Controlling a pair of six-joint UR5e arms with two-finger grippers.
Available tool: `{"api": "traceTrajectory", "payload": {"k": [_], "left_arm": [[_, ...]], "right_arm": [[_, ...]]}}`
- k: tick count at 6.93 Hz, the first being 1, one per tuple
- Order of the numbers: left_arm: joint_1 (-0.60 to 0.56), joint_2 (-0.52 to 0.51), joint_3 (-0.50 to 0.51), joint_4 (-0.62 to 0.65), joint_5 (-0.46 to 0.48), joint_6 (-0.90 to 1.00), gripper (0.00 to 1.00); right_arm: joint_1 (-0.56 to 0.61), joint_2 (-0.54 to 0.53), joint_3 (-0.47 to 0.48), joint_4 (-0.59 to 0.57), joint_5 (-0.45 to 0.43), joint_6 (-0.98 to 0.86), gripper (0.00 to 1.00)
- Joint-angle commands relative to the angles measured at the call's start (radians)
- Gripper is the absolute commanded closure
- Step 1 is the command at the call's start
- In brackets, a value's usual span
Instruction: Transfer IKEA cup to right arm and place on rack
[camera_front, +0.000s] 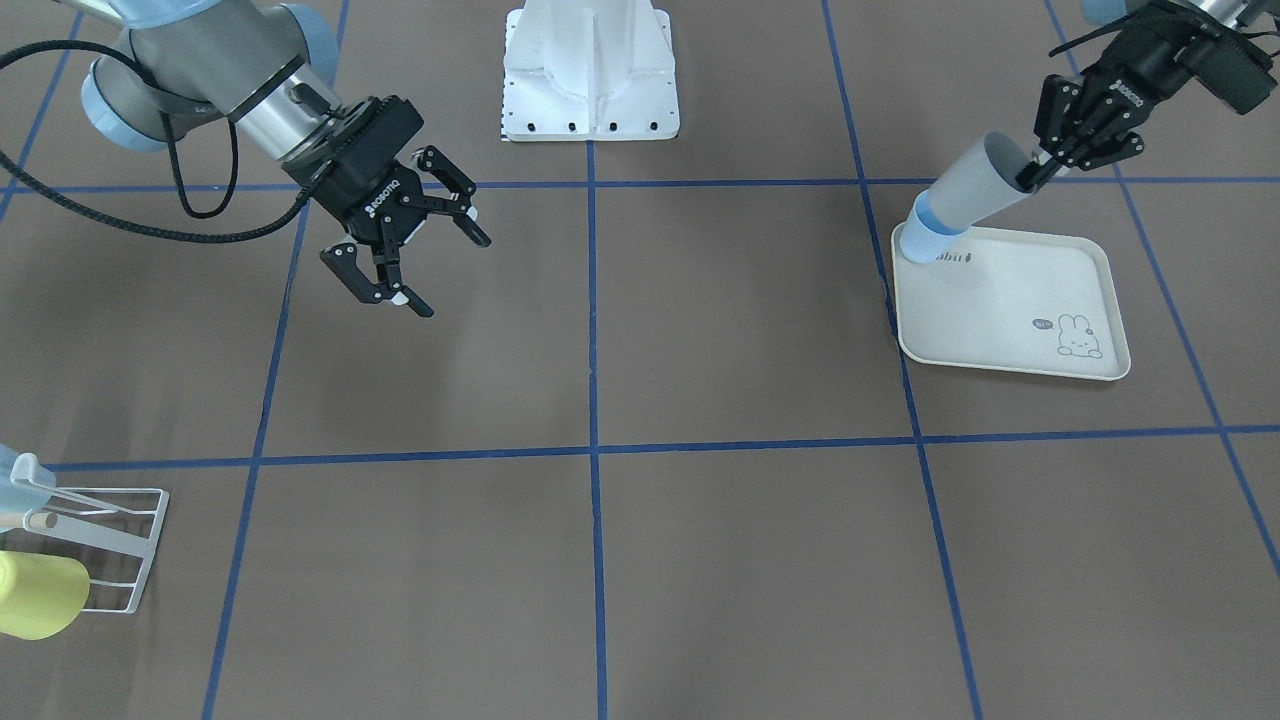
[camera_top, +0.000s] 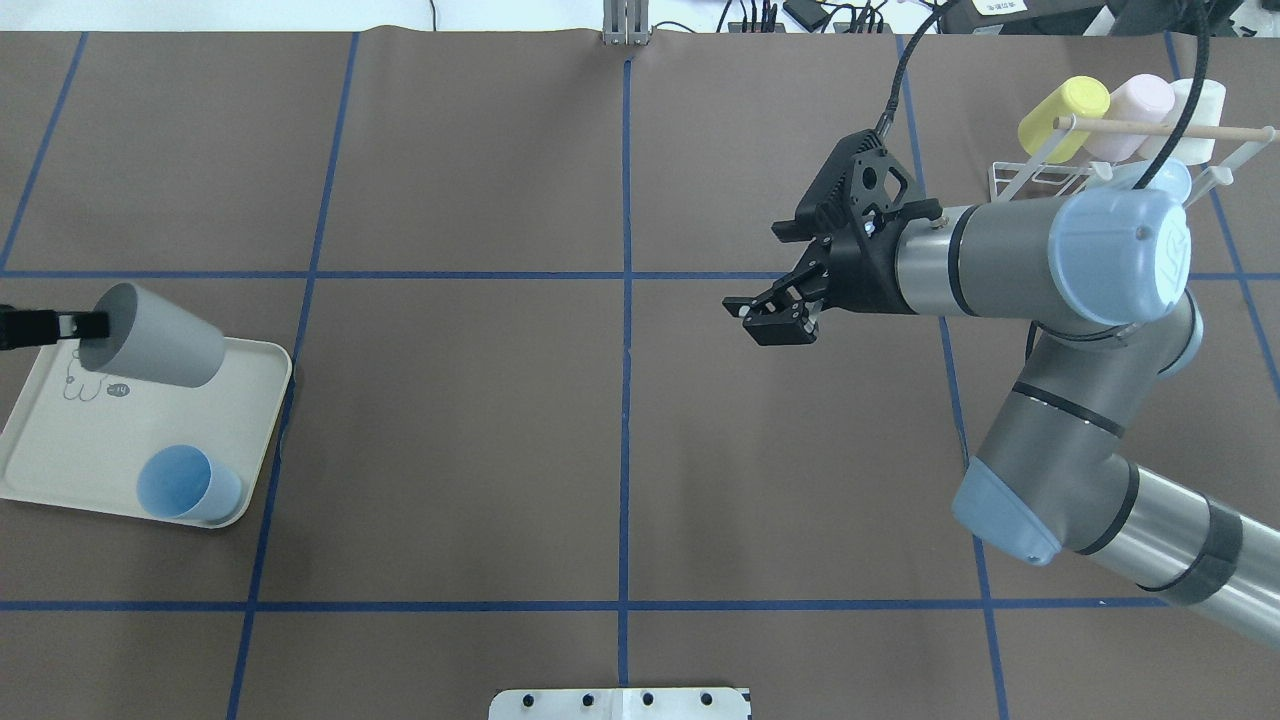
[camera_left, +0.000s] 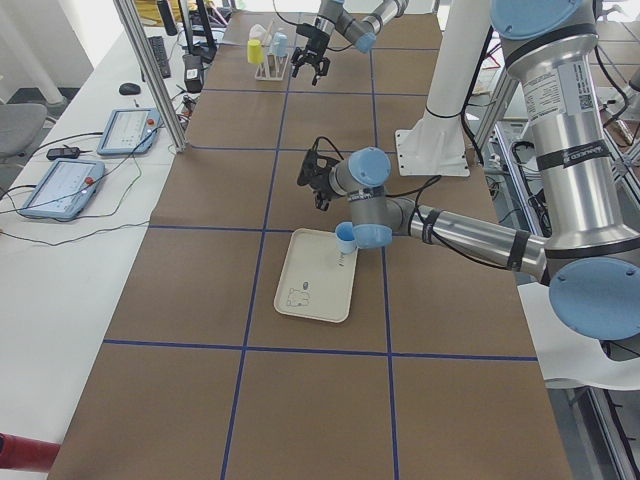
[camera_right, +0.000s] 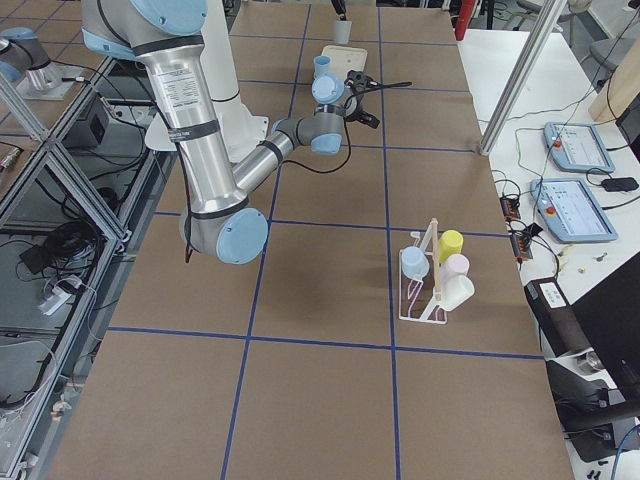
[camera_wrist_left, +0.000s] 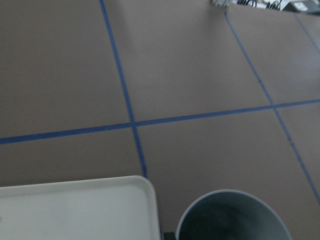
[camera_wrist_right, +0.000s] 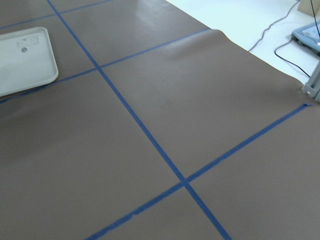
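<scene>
The robot's right gripper should next close around the bottom end (camera_front: 947, 209) of the grey IKEA cup, because its left gripper holds the cup's rim.
A grey IKEA cup (camera_front: 975, 190) hangs tilted over the cream tray's (camera_front: 1000, 300) far edge, its mouth toward my left gripper (camera_front: 1035, 172). That gripper is shut on the cup's rim, one finger inside and one outside. The overhead view shows the same cup (camera_top: 150, 335) and left gripper (camera_top: 85, 325) at the left edge. The cup's rim (camera_wrist_left: 232, 217) fills the bottom of the left wrist view. My right gripper (camera_front: 405, 250) hovers open and empty over the middle-right table, also seen as the right gripper (camera_top: 778, 318). The white wire rack (camera_top: 1100, 165) stands at the far right.
A light blue cup (camera_top: 190, 485) stands upright on the tray's (camera_top: 60, 440) near corner. The rack (camera_front: 110, 540) carries a yellow cup (camera_top: 1062, 112), a pink cup (camera_top: 1135, 105), a white cup (camera_top: 1195, 105) and a pale blue one. The robot base (camera_front: 590, 70) sits at mid-table.
</scene>
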Motion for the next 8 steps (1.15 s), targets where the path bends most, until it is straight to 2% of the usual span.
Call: {"api": "traceTrajectory", "payload": {"k": [1,2,3,4,7,8], "left_arm": [[0.032,-0.199,-0.020,0.024,-0.024,-0.248,1.00],[0.081,-0.260,-0.014,0.027,-0.006,-0.310,1.00],[0.129,-0.323,-0.011,0.053,0.028,-0.333,1.00],[0.164,-0.368,-0.009,0.086,0.053,-0.351,1.00],[0.242,-0.410,-0.005,0.122,0.108,-0.355,1.00],[0.268,-0.419,-0.005,0.125,0.111,-0.353,1.00]], "right_arm": [[-0.137,0.004,-0.031,0.200,-0.156,0.020,0.00],[-0.194,0.036,-0.051,0.259,-0.191,0.019,0.00],[-0.229,0.091,-0.063,0.259,-0.195,0.010,0.00],[-0.242,0.094,-0.089,0.269,-0.192,0.010,0.00],[-0.265,0.096,-0.135,0.426,-0.192,-0.036,0.01],[-0.267,0.105,-0.134,0.428,-0.192,-0.036,0.00]]}}
